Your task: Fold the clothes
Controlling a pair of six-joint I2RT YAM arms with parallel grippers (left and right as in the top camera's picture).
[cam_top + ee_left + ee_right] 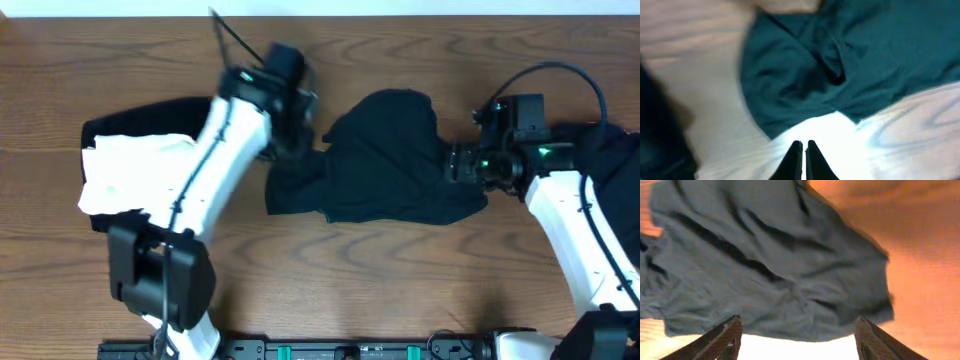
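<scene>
The dark crumpled garment will be taken by my right gripper, which will close on the near edge (457, 219) (817, 336) of it, beside the corner closest to my right gripper.
A dark crumpled garment (385, 160) lies in a heap at the middle of the wooden table. It fills the upper part of the left wrist view (850, 60) and of the right wrist view (770, 265). My left gripper (803, 146) is shut and empty, just off the garment's left edge, over bare table. My right gripper (797, 325) is open wide and empty, at the garment's right edge (462, 165). A white folded cloth (130, 170) rests on a dark one at the left.
A dark garment (610, 150) lies under the right arm at the table's right edge. The dark cloth under the white one (150, 115) sits at the far left. The wooden table (400, 280) shows bare wood in front.
</scene>
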